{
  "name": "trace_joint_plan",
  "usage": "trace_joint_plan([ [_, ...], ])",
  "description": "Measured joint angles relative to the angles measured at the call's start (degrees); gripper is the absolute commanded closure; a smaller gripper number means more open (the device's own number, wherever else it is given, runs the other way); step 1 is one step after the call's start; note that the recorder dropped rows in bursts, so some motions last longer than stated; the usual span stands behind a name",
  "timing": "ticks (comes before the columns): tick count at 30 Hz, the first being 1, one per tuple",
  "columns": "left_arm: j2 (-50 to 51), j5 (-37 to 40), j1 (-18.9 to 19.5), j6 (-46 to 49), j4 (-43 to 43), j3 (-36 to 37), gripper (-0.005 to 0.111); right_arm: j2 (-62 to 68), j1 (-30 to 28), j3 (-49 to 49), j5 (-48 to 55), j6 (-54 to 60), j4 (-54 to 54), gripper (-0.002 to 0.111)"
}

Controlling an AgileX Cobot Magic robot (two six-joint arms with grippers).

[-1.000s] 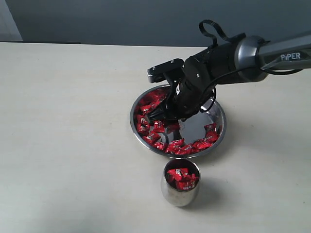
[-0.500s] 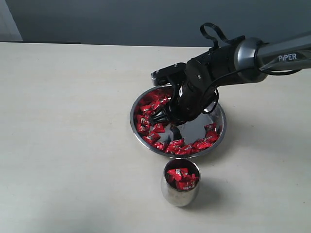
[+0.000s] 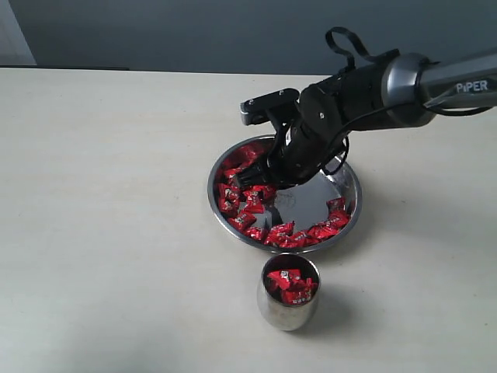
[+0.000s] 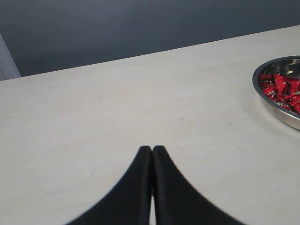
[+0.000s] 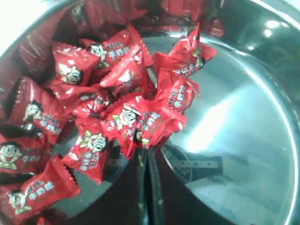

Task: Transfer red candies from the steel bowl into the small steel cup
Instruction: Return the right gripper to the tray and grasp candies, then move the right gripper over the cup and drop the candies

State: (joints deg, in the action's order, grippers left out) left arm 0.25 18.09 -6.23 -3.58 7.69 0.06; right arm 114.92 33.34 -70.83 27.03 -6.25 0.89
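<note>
My right gripper is holding the red candy. I will next let go of it on top of the candies inside the small steel cup [image 3: 290, 270].
The steel bowl [image 3: 353, 210] sits mid-table with many red candies [image 3: 233, 198] heaped along its left and front sides; its right floor is bare. My right gripper [image 3: 261, 186] reaches down into the bowl over the left heap. In the right wrist view its jaws [image 5: 147, 151] are pressed together, pinching the edge of one red candy [image 5: 140, 124] at the tips. The small steel cup [image 3: 287, 309] stands upright in front of the bowl with several red candies [image 3: 290, 285] inside. My left gripper [image 4: 152, 149] is shut and empty over bare table; the bowl [image 4: 276, 110] shows at that view's edge.
The pale tabletop [image 3: 109, 194] spreads wide to the left of the bowl and cup. A dark wall [image 3: 194, 31] runs along the table's far edge. The right arm [image 3: 404, 85] crosses above the bowl's back right.
The right gripper has shifted slightly inside the bowl over the left heap and risen a little. The cup and the bowl have not moved.
</note>
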Motion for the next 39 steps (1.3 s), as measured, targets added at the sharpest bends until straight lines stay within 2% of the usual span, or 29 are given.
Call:
trace_joint_plan([
  [11, 0.0, 0.0, 0.0, 0.0, 0.0, 0.0, 0.106, -11.8, 1.1, 1.3, 8.3, 0.0, -1.3, 0.109],
  [17, 0.0, 0.0, 0.0, 0.0, 0.0, 0.0, 0.106, -22.7, 5.9, 9.8, 11.5, 0.0, -2.5, 0.109],
  [24, 0.0, 0.0, 0.0, 0.0, 0.0, 0.0, 0.106, -33.0, 10.0, 18.2, 16.0, 0.0, -10.2, 0.109],
  [39, 0.0, 0.0, 0.0, 0.0, 0.0, 0.0, 0.106, -30.1, 10.3, 21.4, 17.3, 5.1, -18.5, 0.109],
])
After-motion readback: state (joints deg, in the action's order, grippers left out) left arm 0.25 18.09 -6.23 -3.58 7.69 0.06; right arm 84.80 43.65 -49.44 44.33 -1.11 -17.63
